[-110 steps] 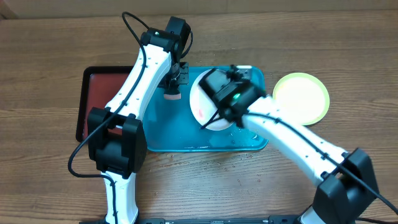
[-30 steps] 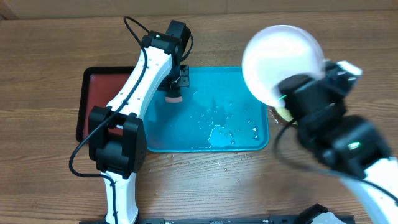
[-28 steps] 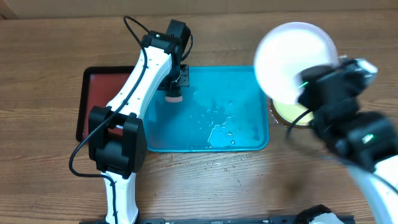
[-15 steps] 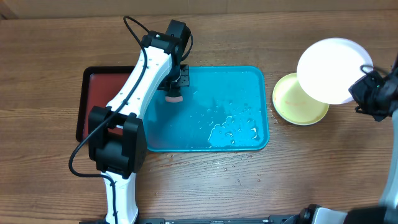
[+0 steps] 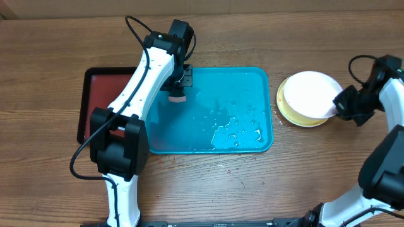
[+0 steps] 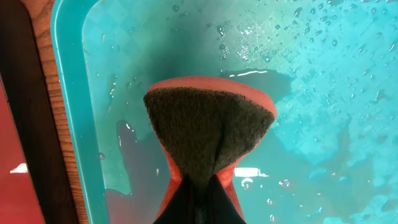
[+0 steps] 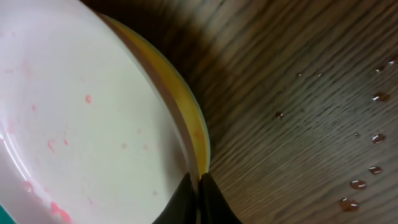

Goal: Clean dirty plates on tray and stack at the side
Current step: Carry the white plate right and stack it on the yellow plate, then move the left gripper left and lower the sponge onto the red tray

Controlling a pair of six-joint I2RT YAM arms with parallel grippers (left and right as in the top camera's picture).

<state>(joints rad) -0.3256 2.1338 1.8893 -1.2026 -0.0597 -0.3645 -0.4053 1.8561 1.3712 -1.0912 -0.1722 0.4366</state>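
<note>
My left gripper is holding the red-backed dark sponge. It will let go of it in the middle of the black-rimmed dark red tray (image 5: 114,107).
The turquoise tray (image 5: 268,107) lies wet with no plate on it. My left gripper (image 5: 178,88) is shut on a red-backed dark sponge (image 5: 177,96), which hangs over the tray's left end. From the left wrist, the sponge (image 6: 208,124) fans out from my gripper (image 6: 199,208) above the tray's floor (image 6: 323,93). To the right of the tray, the white plate (image 5: 309,93) is held tilted just above the yellow-green plate (image 5: 295,118). My right gripper (image 5: 335,108) is shut on the white plate's right rim. The white plate (image 7: 81,112) shows faint pink smears, the yellow-green plate (image 7: 189,121) sits under it, and my gripper (image 7: 199,186) pinches the rim.
A black-rimmed dark red tray (image 5: 95,94) lies against the turquoise tray's left side, partly under my left arm. Water pools on the turquoise tray floor (image 5: 237,129). Drops of water (image 7: 357,183) dot the wooden table (image 5: 208,183) right of the plates.
My right arm carried the white plate from above the tray's right end out to the right and lowered it towards the yellow-green plate. The left arm and sponge stayed still.
</note>
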